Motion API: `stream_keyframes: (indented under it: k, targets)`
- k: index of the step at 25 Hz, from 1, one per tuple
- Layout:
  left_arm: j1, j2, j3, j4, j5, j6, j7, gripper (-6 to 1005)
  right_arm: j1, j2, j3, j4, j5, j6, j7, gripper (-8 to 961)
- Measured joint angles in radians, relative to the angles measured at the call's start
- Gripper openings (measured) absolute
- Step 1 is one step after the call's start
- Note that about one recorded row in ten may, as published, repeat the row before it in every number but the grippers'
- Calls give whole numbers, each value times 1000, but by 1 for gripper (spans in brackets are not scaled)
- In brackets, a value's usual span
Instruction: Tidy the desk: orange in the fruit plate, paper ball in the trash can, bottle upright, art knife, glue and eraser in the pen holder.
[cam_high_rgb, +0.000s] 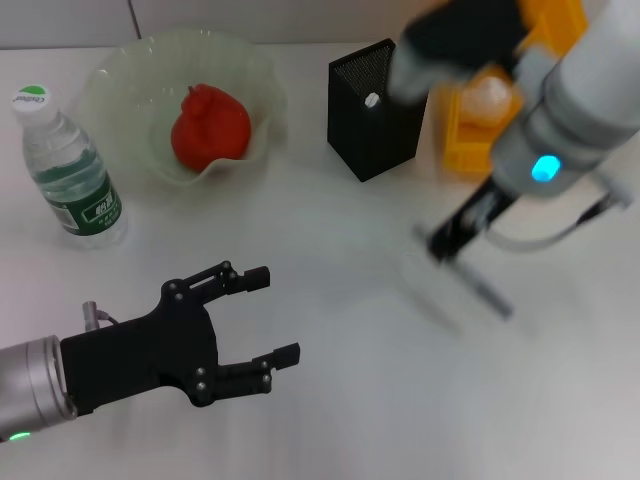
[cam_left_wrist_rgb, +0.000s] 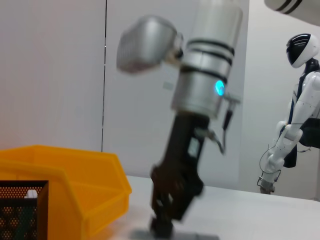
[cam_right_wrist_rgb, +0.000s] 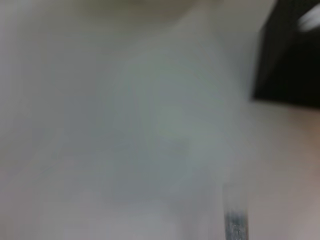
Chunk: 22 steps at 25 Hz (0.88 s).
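Observation:
I need to open my right gripper and let go of the art knife in the black pen holder (cam_high_rgb: 369, 77) that has the small white tip inside it.
The orange (cam_high_rgb: 210, 125) lies in the pale-green fruit plate (cam_high_rgb: 120, 70). To its left the bottle (cam_high_rgb: 70, 165) stands upright. The paper ball (cam_high_rgb: 490, 95) rests in the yellow trash can (cam_high_rgb: 465, 140) (cam_left_wrist_rgb: 75, 180), beside the black mesh pen holder (cam_high_rgb: 375, 110) (cam_left_wrist_rgb: 20, 210), where a small white tip shows. My right gripper (cam_high_rgb: 450, 240) (cam_left_wrist_rgb: 165, 225) is low over the table, blurred, at one end of a thin grey art knife (cam_high_rgb: 485, 290) (cam_left_wrist_rgb: 175, 235) (cam_right_wrist_rgb: 235, 222). My left gripper (cam_high_rgb: 280, 313) hovers open and empty at the front left. Glue and eraser are out of view.
White desk surface (cam_high_rgb: 330, 400) stretches between the two arms. A white humanoid robot (cam_left_wrist_rgb: 297, 115) stands far off in the background of the left wrist view.

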Motion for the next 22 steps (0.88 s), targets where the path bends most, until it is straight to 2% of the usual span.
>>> stream_keyframes:
  k: [1,4,5,6,7,8,9,10,11,14,15,16,17,18,19,20,21,22]
  targets:
    - [0,0,0,0,0,0,0,842,0,0,0,0,0,0,0,136]
    - [-4,-1,2,-1,0,-1,0,842,-75,0,135,-179,7,46,-66,134]
    - [-6,-1,3,-2,0,-2,0,842,-147,1,218,-299,110,127,-140,134]
    - [-6,-1,4,-2,-1,-2,-1,842,-183,1,245,-338,172,177,-176,133]
    - [-6,-1,4,-2,-1,-2,-2,842,-183,1,245,-338,172,177,-176,132]
    - [-6,-1,4,-2,-1,-2,-2,842,-222,0,262,-362,245,234,-222,132]
    - [-7,-2,4,-2,-1,-2,-3,842,-266,0,275,-376,331,313,-286,131]
    - [-7,-2,4,-2,-2,-2,-4,842,-344,0,283,-342,516,471,-465,130]
    - [-7,-2,4,-2,-2,-2,-4,842,-344,0,283,-342,516,471,-465,129]
    - [-7,-2,4,-2,-2,-4,-3,842,-394,0,286,-163,839,630,-824,127]
    - [-7,-2,4,-2,-2,-5,-1,842,-377,-1,302,39,1088,661,-1106,127]
    - [-7,-2,4,-2,-2,-5,-1,842,-377,-1,302,39,1088,661,-1106,126]
    - [-7,-2,4,-2,-2,-5,-1,842,-358,-2,316,136,1201,661,-1231,126]
    - [-8,-2,4,-2,-2,-6,-1,842,-297,-3,355,354,1390,652,-1463,126]
    - [-8,-2,4,-2,-2,-6,-1,842,-297,-3,355,354,1390,652,-1463,126]
    - [-9,-2,4,-2,-2,-6,0,842,-222,-7,395,545,1512,643,-1623,125]
    - [-9,-2,4,-2,-2,-6,0,842,-222,-7,395,545,1512,643,-1623,125]
    - [-11,-2,4,-2,-2,-6,-1,842,-194,-9,406,598,1531,641,-1657,125]
